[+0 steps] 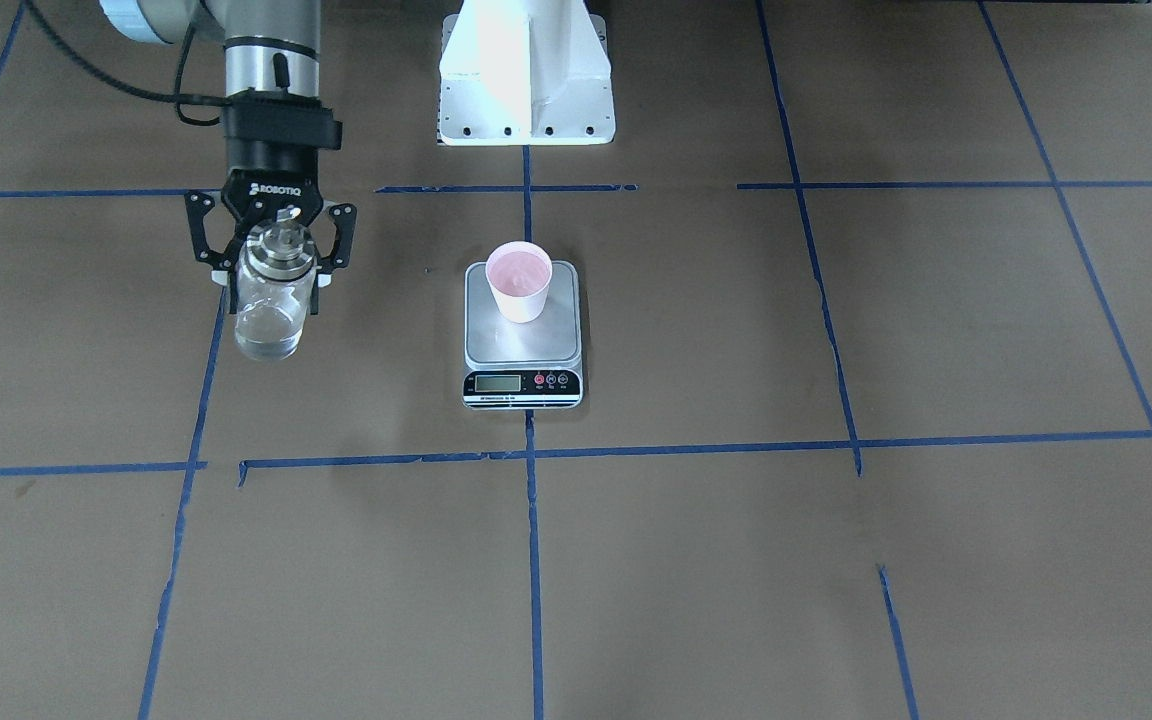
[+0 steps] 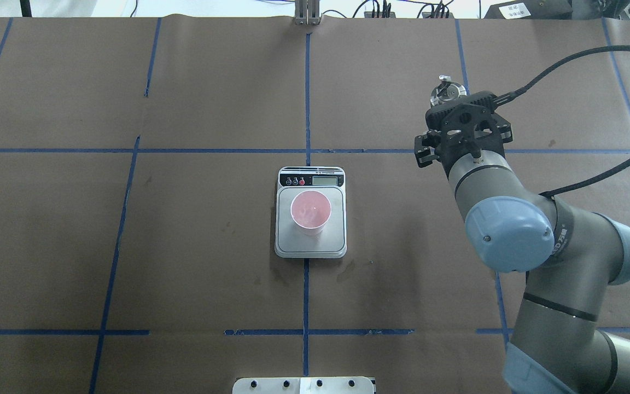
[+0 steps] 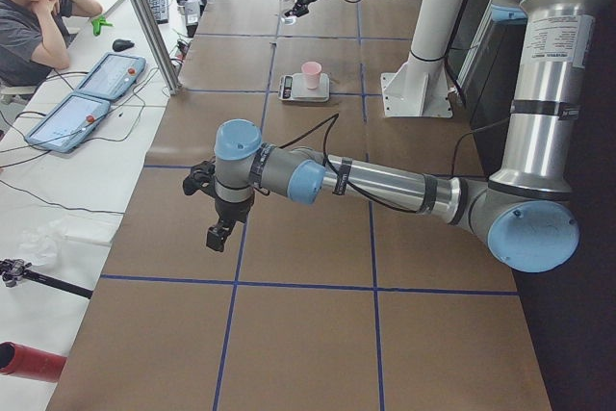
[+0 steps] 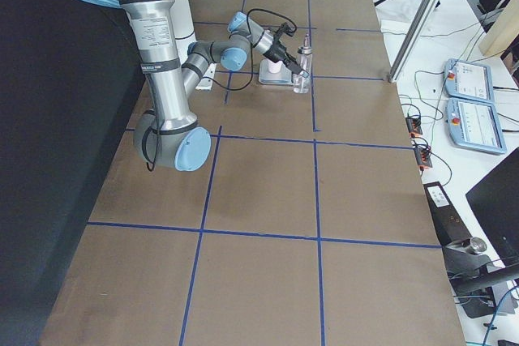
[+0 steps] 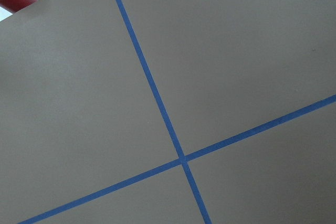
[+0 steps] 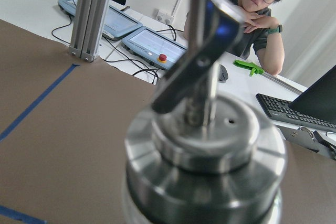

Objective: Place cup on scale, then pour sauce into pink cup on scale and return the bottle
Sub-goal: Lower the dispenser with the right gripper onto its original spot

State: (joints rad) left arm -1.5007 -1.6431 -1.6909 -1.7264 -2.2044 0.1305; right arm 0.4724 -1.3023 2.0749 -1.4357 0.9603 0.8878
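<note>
My right gripper is to set the bottle down upright on the slanted blue tape line level with the scale (image 1: 220,358).
The pink cup (image 1: 519,280) stands upright on the grey platform of the scale (image 1: 496,345) at the table's middle; both also show from overhead, cup (image 2: 310,210) and scale (image 2: 338,238). The clear glass bottle (image 1: 274,310) with its metal spout is held up off the table well to the robot's right of the scale. My right gripper (image 1: 274,275) has its fingers against the bottle's sides below the collar. The bottle's metal top (image 6: 205,145) fills the right wrist view. My left gripper (image 3: 218,236) hangs over bare table far from the scale; I cannot tell whether it is open or shut.
The white robot base (image 1: 526,80) stands behind the scale. Blue tape lines grid the brown table. An operator (image 3: 38,16) sits past the far edge, beside tablets (image 3: 77,113) and an aluminium post (image 3: 144,16).
</note>
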